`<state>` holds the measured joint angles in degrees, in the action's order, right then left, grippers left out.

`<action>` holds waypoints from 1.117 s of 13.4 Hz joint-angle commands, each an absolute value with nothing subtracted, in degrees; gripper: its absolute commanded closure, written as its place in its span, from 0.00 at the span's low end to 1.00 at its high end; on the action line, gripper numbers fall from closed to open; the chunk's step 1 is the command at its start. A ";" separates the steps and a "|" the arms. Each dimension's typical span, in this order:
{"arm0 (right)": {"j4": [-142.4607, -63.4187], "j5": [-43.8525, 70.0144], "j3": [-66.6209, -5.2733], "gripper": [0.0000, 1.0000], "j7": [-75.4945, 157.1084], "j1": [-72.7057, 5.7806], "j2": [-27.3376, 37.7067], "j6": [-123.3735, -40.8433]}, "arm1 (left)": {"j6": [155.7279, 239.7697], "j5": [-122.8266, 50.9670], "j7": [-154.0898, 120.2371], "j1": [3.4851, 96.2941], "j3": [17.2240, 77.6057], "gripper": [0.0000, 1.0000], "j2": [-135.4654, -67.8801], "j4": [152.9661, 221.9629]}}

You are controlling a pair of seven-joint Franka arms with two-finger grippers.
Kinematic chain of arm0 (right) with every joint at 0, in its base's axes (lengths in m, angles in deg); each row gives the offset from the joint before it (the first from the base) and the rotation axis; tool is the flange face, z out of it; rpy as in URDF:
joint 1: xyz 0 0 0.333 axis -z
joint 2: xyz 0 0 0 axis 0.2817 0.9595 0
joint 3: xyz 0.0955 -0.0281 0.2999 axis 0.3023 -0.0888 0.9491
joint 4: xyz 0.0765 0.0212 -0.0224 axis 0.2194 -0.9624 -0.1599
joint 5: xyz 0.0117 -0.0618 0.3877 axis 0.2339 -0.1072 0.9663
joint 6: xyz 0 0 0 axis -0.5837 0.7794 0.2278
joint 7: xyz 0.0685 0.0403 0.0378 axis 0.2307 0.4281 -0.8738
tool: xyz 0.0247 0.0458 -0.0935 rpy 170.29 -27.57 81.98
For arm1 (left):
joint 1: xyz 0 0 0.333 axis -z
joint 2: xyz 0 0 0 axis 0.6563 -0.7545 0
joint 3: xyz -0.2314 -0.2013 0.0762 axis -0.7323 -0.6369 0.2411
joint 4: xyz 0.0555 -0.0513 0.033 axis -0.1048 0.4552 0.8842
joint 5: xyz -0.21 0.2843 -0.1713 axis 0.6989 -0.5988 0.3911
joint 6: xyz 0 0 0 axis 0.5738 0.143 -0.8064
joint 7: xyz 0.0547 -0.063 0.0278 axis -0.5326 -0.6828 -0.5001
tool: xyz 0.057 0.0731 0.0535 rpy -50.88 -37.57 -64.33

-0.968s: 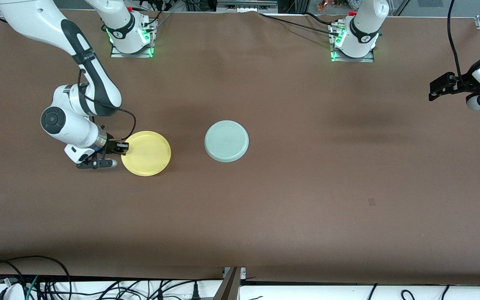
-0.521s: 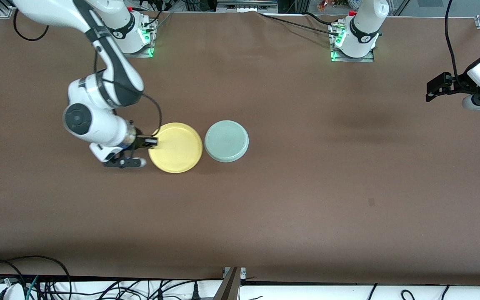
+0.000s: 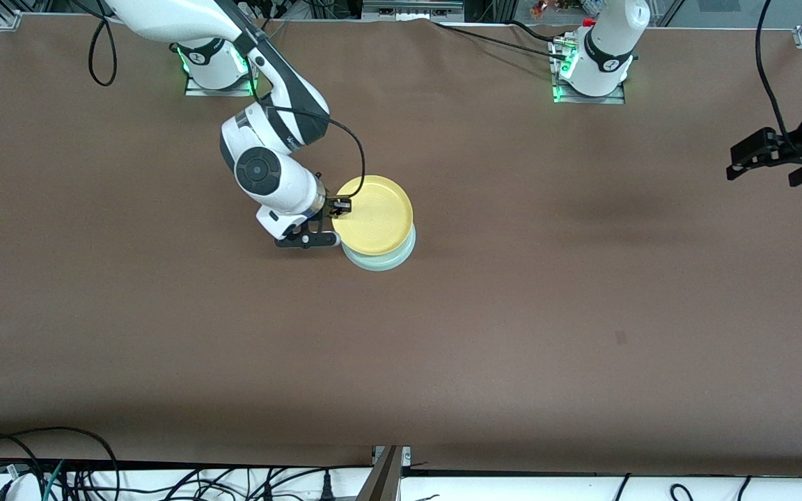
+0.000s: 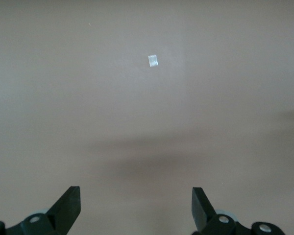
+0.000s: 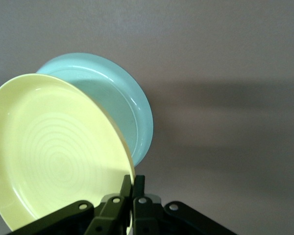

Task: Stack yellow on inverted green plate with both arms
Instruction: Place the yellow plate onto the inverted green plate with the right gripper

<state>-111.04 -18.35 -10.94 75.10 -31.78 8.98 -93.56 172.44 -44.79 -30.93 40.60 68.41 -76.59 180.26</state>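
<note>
Next, I set the yellow plate down squarely over the middle of the green plate (image 3: 377, 227) (image 5: 85, 120) with my right gripper.
My right gripper (image 3: 337, 207) is shut on the rim of the yellow plate (image 3: 373, 214) and holds it in the air right side up over the green plate (image 3: 381, 260). Only a crescent of the green plate shows under it in the front view. In the right wrist view the yellow plate (image 5: 49, 152) is pinched at its edge between my fingers (image 5: 133, 188), with the green plate (image 5: 118, 105) below it. My left gripper (image 3: 742, 158) is open and empty over the table at the left arm's end; its wrist view (image 4: 136, 200) shows only bare table.
The brown table (image 3: 512, 313) spreads around the plates. A small pale mark (image 4: 153, 60) lies on it under my left gripper. Cables (image 3: 60, 466) run along the edge nearest the front camera. The arm bases (image 3: 589, 69) stand along the edge farthest from it.
My right gripper has carried the yellow plate from the right arm's end of the table across to above the green plate. My left gripper has shifted slightly.
</note>
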 commanded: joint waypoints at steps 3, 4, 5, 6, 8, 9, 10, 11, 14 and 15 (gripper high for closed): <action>-110.79 -18.49 -11.34 1.00 74.93 -32.01 11.34 -98.13 | 171.90 -44.13 -32.25 40.14 67.85 0.00 -79.56 176.52; -110.62 -18.40 -11.42 1.00 75.02 -31.92 11.43 -99.10 | 171.90 -44.22 -32.25 40.05 67.85 0.00 -79.74 176.43; -110.53 -18.49 -11.43 1.00 75.02 -31.83 11.69 -100.16 | 171.90 -44.31 -32.25 40.05 67.94 0.00 -79.74 176.43; -110.70 -18.49 -11.43 1.00 75.02 -31.92 11.87 -100.69 | 171.90 -44.31 -32.25 40.05 68.02 0.00 -79.74 176.43; -111.40 -18.58 -11.60 1.00 74.76 -31.92 12.57 -100.70 | 171.90 -44.13 -32.25 40.05 67.94 0.00 -79.83 176.43; -111.84 -18.58 -11.60 1.00 74.75 -31.92 12.66 -100.70 | 171.99 -44.13 -32.25 40.05 67.94 0.00 -79.83 176.43; -111.93 -18.58 -11.60 1.00 74.75 -31.92 13.18 -100.78 | 171.99 -44.13 -32.17 40.05 67.94 0.00 -79.83 176.43; -111.94 -18.58 -11.60 1.00 75.02 -32.01 13.27 -100.70 | 171.99 -44.13 -32.25 40.05 67.94 0.00 -79.83 176.43; -111.67 -18.40 -11.60 0.00 75.11 -31.48 13.27 -100.26 | 171.99 -44.13 -32.17 40.05 67.94 0.00 -79.83 176.43; -111.32 -18.40 -11.60 0.00 74.93 -31.39 12.75 -100.17 | 171.99 -44.13 -32.17 40.05 68.02 0.00 -79.83 176.35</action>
